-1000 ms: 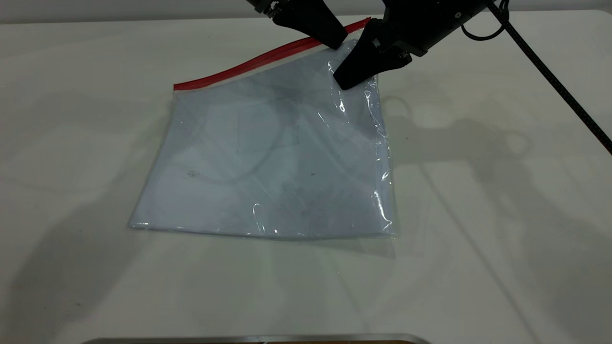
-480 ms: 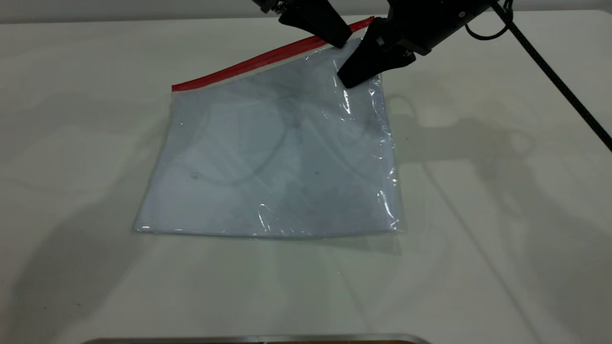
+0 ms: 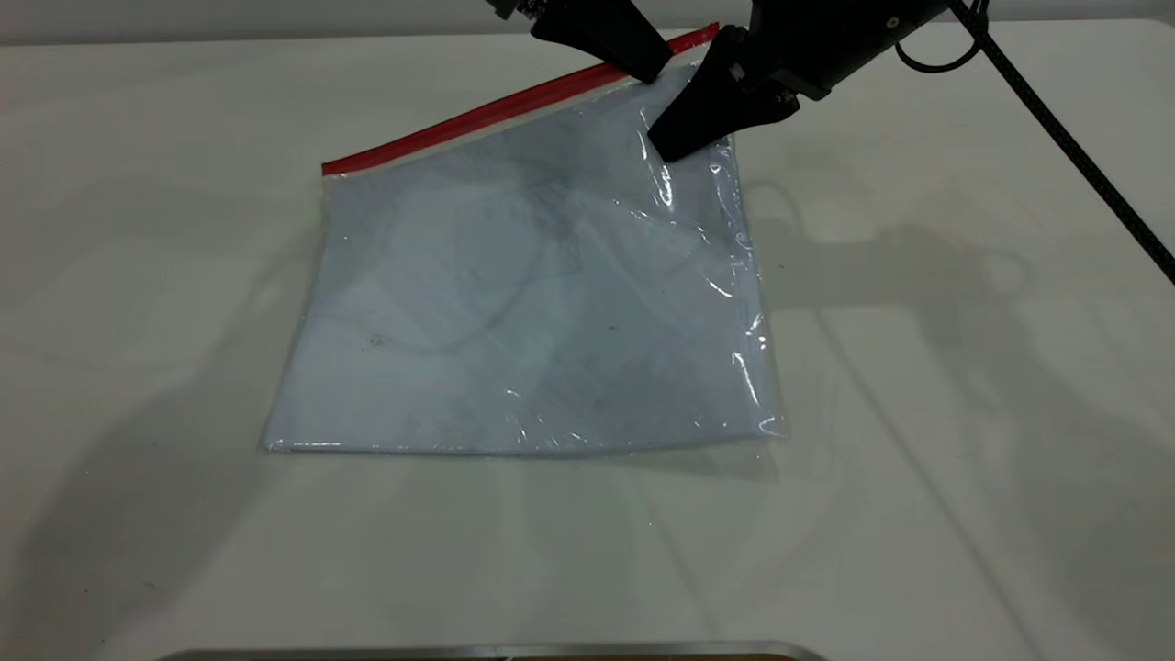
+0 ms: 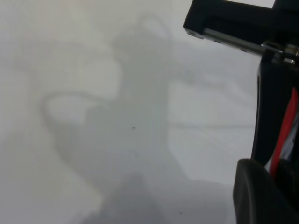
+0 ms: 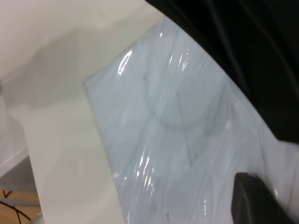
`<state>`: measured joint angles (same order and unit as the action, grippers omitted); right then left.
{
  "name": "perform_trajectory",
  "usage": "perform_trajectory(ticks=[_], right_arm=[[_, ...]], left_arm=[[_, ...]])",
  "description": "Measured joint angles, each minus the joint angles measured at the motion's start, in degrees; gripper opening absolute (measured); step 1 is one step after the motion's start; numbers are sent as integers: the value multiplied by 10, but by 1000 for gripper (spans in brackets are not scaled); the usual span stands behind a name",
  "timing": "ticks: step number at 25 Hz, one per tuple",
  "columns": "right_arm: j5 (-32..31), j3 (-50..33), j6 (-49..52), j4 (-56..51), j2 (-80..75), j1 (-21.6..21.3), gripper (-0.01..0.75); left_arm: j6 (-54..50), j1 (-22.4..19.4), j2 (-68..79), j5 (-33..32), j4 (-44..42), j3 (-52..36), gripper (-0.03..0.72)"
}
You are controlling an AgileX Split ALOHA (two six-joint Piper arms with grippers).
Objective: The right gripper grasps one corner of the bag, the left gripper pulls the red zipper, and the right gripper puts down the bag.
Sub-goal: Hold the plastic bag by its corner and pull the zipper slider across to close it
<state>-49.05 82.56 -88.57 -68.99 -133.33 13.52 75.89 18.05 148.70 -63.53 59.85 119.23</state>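
The red zipper's pull will leave my left gripper at the end of the zipper, at the bag's corner away from my right gripper.
The bag (image 3: 514, 303), a clear pouch with a pale bluish-white inside, lies on the white table, its far right corner (image 3: 709, 37) raised. The red zipper (image 3: 477, 115) runs along its far edge. My right gripper (image 3: 679, 138) is shut on the bag just below that corner, one finger pressed on top of the plastic. My left gripper (image 3: 643, 66) is closed on the red zipper right beside it. In the left wrist view the red zipper (image 4: 284, 135) passes between the black fingers (image 4: 257, 196). The right wrist view shows crinkled bag (image 5: 177, 140) under one finger (image 5: 254, 200).
A black cable (image 3: 1056, 138) trails from the right arm over the table's right side. A metal edge (image 3: 496, 650) lies along the near border. Bare white table (image 3: 918, 459) surrounds the bag on all sides.
The bag has swung slightly: its near right corner slid to the right and its far left red end moved a little left. Both grippers stayed about where they were.
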Motion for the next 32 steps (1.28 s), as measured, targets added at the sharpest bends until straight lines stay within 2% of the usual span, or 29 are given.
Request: perform_trajectory(ticks=[8,16,32], right_arm=[[-4,0,-16,-22,16,-14,35],[-18,0,-39,-66,19,-31,35],[-105,0,-82,-154,35,-82,35]], left_arm=[[5,-28,0,0,-16,2,88],[5,-56,0,6,-81,2,88],[-50,-118,0,9,-174,2,101]])
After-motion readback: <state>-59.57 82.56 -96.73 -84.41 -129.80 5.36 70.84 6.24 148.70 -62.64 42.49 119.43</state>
